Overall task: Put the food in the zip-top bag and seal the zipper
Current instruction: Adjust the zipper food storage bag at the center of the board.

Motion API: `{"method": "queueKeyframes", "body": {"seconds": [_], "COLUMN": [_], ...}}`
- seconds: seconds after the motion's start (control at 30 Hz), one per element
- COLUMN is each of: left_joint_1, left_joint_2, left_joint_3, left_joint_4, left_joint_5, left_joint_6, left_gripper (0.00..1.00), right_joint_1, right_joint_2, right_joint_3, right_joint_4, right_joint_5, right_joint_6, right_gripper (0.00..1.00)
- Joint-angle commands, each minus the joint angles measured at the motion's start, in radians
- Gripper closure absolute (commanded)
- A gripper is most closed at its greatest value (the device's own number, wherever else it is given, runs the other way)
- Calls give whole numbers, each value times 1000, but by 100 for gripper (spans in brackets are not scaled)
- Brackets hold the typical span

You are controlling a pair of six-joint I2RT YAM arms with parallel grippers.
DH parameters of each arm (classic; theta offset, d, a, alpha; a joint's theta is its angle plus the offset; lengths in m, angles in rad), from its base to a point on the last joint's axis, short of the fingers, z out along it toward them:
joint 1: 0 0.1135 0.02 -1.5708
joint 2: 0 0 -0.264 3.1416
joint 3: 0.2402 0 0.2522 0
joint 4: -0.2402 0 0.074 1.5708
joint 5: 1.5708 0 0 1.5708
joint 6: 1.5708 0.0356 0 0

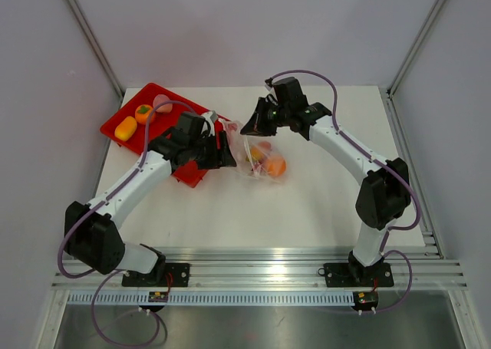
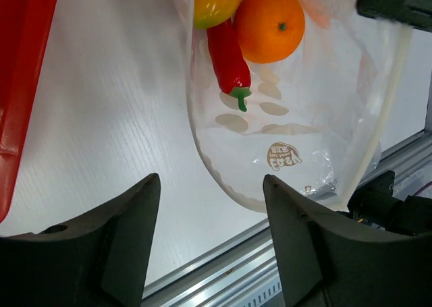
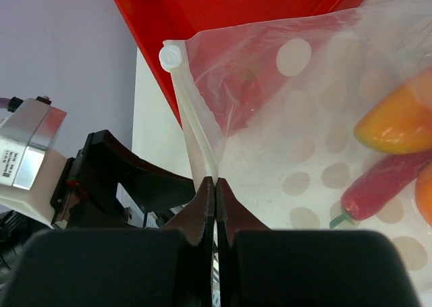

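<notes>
My right gripper is pinching the bag's zipper too close to the white end knob, so it should let go and grip the zipper farther (image 2: 380, 121) along, across from my left gripper.
The zip-top bag (image 1: 257, 159) lies mid-table, mouth toward the tray. Inside are an orange ball (image 1: 275, 166), a yellow-orange piece (image 2: 212, 0) and a red chili-shaped piece (image 2: 228, 54). My right gripper (image 1: 248, 130) is shut on the zipper strip (image 3: 194, 121) at the bag's mouth edge, in the right wrist view (image 3: 214, 183) just below a white end knob (image 3: 170, 54). My left gripper (image 1: 225, 154) is open and empty beside the bag's left edge; in the left wrist view (image 2: 210, 182) the bag's open mouth edge (image 2: 283, 152) lies ahead of its fingers. Food remaining on the tray: an orange ball (image 1: 143, 113), a pink ball (image 1: 162, 103), a yellow-orange piece (image 1: 125, 128).
The red tray (image 1: 180, 111) sits at the back left, touching the bag's mouth side; its edge shows in the left wrist view (image 2: 20, 84). Grey walls enclose the table. An aluminium rail (image 1: 261, 276) runs along the near edge.
</notes>
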Motion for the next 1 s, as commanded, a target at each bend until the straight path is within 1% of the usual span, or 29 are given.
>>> {"method": "queueKeyframes", "body": {"seconds": [0.0,0.03,0.13,0.17,0.2,0.23,0.3,0.37,0.47,0.5,0.53,0.63,0.7,0.73,0.8,0.83,0.97], "left_joint_1": [1,1,1,0,1,1,4,10,23,29,33,41,41,41,41,41,41], "left_joint_2": [4,10,24,26,24,26,29,27,30,32,32,30,30,30,32,32,35], "left_joint_3": [-10,-16,-16,-12,-6,4,56,100,149,177,186,200,197,188,177,166,162], "left_joint_4": [112,109,104,97,91,78,29,11,-43,-54,-58,-63,-57,-52,-34,-28,-6], "left_joint_5": [-12,-12,-5,-1,-9,-21,-53,-55,-60,-54,-43,-9,0,3,20,26,54], "left_joint_6": [-60,-55,-43,-40,-34,-21,0,26,55,64,69,75,74,68,57,54,45], "left_gripper": [37,39,58,79,92,100,100,100,100,100,100,100,100,100,100,100,100], "right_joint_1": [7,6,7,7,7,9,7,7,7,7,7,7,7,7,7,7,10], "right_joint_2": [-52,-53,-58,-61,-59,-61,-61,-61,-61,-61,-58,-53,-65,-68,-84,-90,-113], "right_joint_3": [4,4,1,-1,-1,-2,-4,-4,7,11,30,59,67,67,63,53,16], "right_joint_4": [34,34,32,31,35,32,31,19,-26,-52,-69,-142,-181,-189,-207,-206,-192], "right_joint_5": [-10,-10,-1,2,0,2,3,17,63,66,66,74,106,111,102,91,34], "right_joint_6": [5,5,2,2,5,3,-1,-14,-54,-81,-101,-167,-201,-209,-224,-221,-209], "right_gripper": [100,100,100,100,100,100,100,97,90,84,81,70,68,65,64,61,58]}}
